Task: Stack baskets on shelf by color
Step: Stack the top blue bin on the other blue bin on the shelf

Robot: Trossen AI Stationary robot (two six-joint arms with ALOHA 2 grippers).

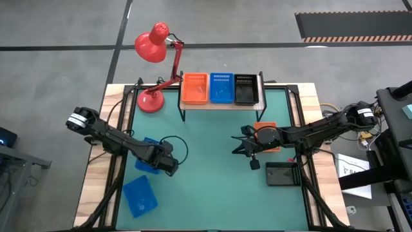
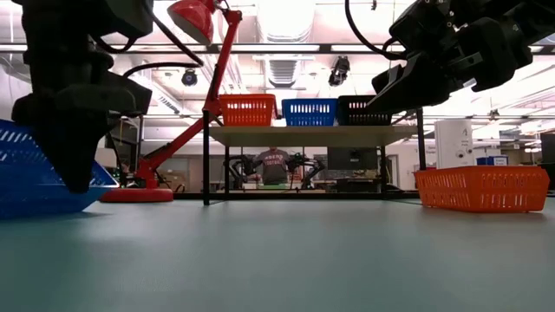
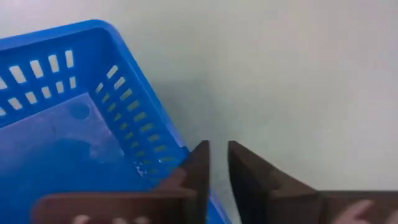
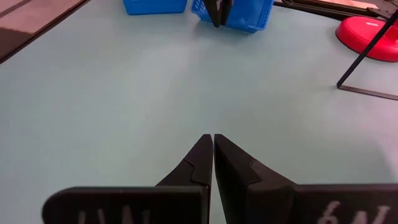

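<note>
I can see the blue basket slanting with its held side tipped low, so I need to open my left gripper, let the basket settle flat and take hold of that side's rim (image 3: pixel 169 127) again before lifting.
Three baskets, orange-red (image 1: pixel 194 89), blue (image 1: pixel 221 87) and black (image 1: pixel 244 89), stand in a row on the light-wood shelf (image 1: pixel 222 104) at the table's far side. My left gripper (image 1: pixel 169 165) is shut on the right-hand wall of a blue basket (image 1: pixel 148 156) at the table's left. A second blue basket (image 1: pixel 140 196) lies nearer the front edge. My right gripper (image 4: pixel 213 146) is shut and empty above the bare table. It sits just left of an orange-red basket (image 1: pixel 265 136) that lies under the right arm. A black basket (image 1: pixel 283 174) lies to the front right. My left gripper pinches the blue basket's slotted side wall (image 3: pixel 177 163) near a corner, with one finger (image 3: pixel 196 171) inside the basket and the other outside. The fingers come from above, pointing down, across the rim. The basket is still resting on the table.
A red desk lamp (image 1: pixel 153 45) stands with its base (image 1: pixel 150 102) at the far left, next to the shelf's left end. The middle of the green table (image 1: pixel 206 167) between the two grippers is bare. Cables lie near the left arm.
</note>
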